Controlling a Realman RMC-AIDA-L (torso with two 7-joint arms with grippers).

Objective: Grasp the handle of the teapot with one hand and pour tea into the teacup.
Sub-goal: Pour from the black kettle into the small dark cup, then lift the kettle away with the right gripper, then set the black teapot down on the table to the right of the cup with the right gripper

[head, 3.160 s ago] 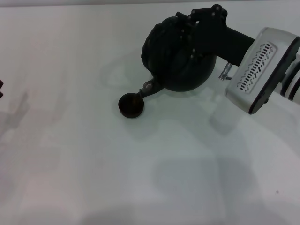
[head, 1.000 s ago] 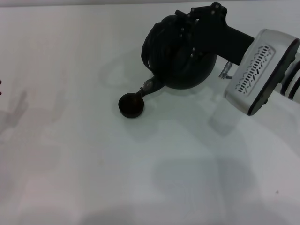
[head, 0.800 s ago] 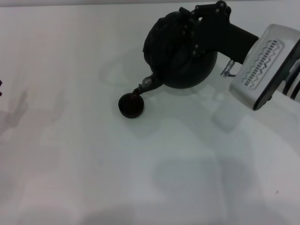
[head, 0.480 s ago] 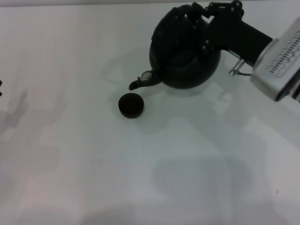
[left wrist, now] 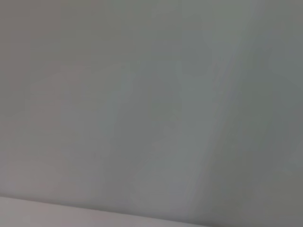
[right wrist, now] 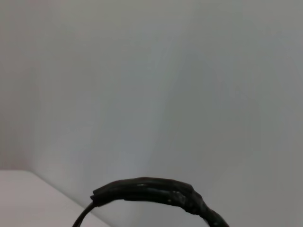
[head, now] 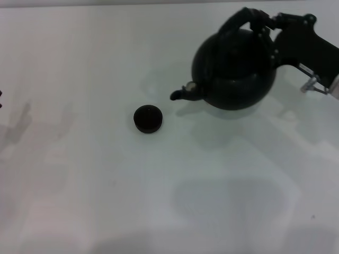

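Observation:
I should use my right gripper to set the teapot down on the bare white table level with the teacup (head: 260, 120), leaving a wide gap between them.
The teapot (head: 235, 71) is a large round matte-black pot, upright at the back right of the white table, its spout (head: 183, 93) pointing left toward the teacup. Its black arched handle (head: 243, 18) rises over the top; part of it shows in the right wrist view (right wrist: 151, 191). My right gripper (head: 263, 21) is shut on the handle from the right. The teacup (head: 148, 118) is a tiny dark round cup standing left of and nearer than the spout, apart from it. My left gripper is barely in view at the far left edge.
The white table (head: 159, 201) stretches wide in front and to the left. The left wrist view shows only bare pale surface (left wrist: 151, 113). A small metal part (head: 311, 83) sticks out under my right arm.
The teapot has gone from tilted with its spout over the teacup to upright, and has moved right and away from the cup. My right arm has drawn back to the right with it.

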